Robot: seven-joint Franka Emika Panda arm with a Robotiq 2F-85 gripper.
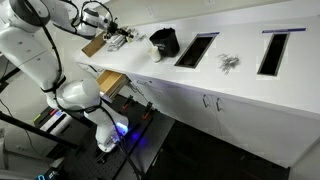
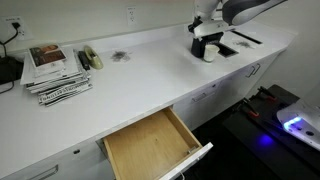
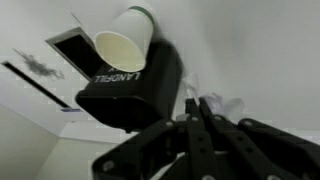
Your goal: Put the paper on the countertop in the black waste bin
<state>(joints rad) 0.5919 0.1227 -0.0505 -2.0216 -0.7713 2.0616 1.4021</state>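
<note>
The robot's gripper needs to release the white crumpled paper inside the black waste bin [image 1: 164, 40] [image 3: 129, 100], close to the bin's side with the lettering.
The black waste bin [image 1: 163, 41] stands on the white countertop [image 1: 150, 72], next to a dark cut-out [image 1: 195, 48]. In the wrist view the bin [image 3: 130, 90] stands beside a pale paper cup [image 3: 125, 40]. My gripper [image 3: 193, 103] is shut, with a crumpled white paper [image 3: 222, 104] at its fingertips, just beside the bin. In both exterior views my gripper [image 1: 118, 38] [image 2: 205, 33] hovers high over the countertop [image 2: 150, 85], above the bin's height [image 2: 205, 46]. A scattered pile of grey bits [image 1: 229, 62] lies between the two cut-outs.
A drawer [image 2: 150, 145] stands open below the countertop. A stack of magazines [image 2: 55, 70] lies at the far end. A brown board [image 1: 95, 46] lies beside the magazines. The second cut-out [image 1: 275, 50] is further along.
</note>
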